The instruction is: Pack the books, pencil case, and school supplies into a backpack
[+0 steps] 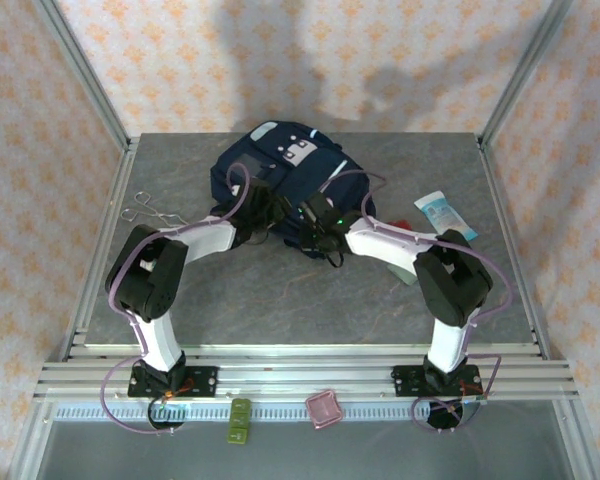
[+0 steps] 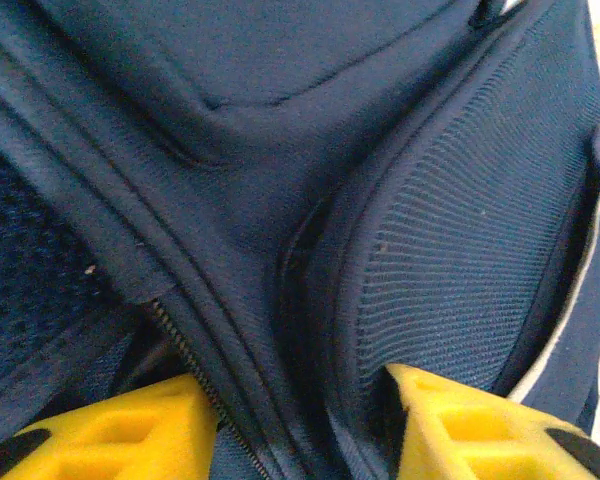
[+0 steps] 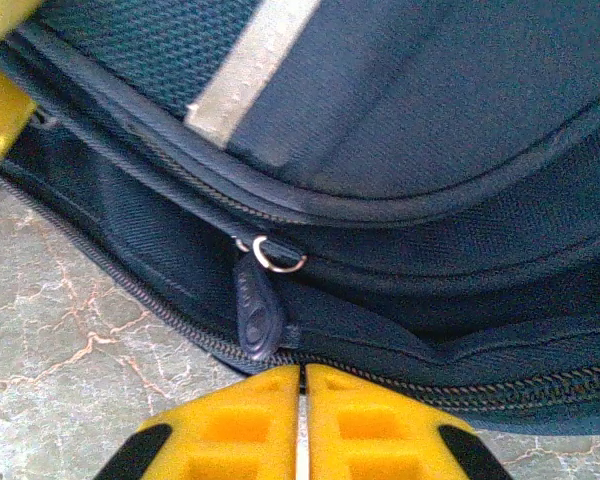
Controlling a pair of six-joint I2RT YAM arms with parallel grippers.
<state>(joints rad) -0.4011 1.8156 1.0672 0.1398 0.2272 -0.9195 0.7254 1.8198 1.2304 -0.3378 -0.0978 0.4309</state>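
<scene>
My right gripper should back off, open and close around the pull [image 3: 250,283] below its metal ring, because the dark zip pull hangs just beyond its shut fingers.
The navy backpack [image 1: 280,165] lies at the back middle of the table, with both grippers at its near edge. My left gripper [image 2: 300,385] has its yellow fingers [image 2: 150,425] apart, and a raised fold of backpack fabric beside a zip runs up between them. My right gripper [image 3: 302,368] is shut, its tips together at the lower zip line, just short of a dark zip pull [image 3: 258,310] on a metal ring. I see nothing between its fingers. In the top view the two grippers [image 1: 265,215] [image 1: 318,228] sit close together. The books and pencil case are hidden.
A white-and-blue tube [image 1: 445,214] lies right of the backpack. Metal scissors [image 1: 150,212] lie at the left edge. A pinkish square piece [image 1: 323,409] and a green piece [image 1: 240,421] sit on the ledge below the arm bases. Bare grey table [image 1: 300,300] stretches between backpack and rail.
</scene>
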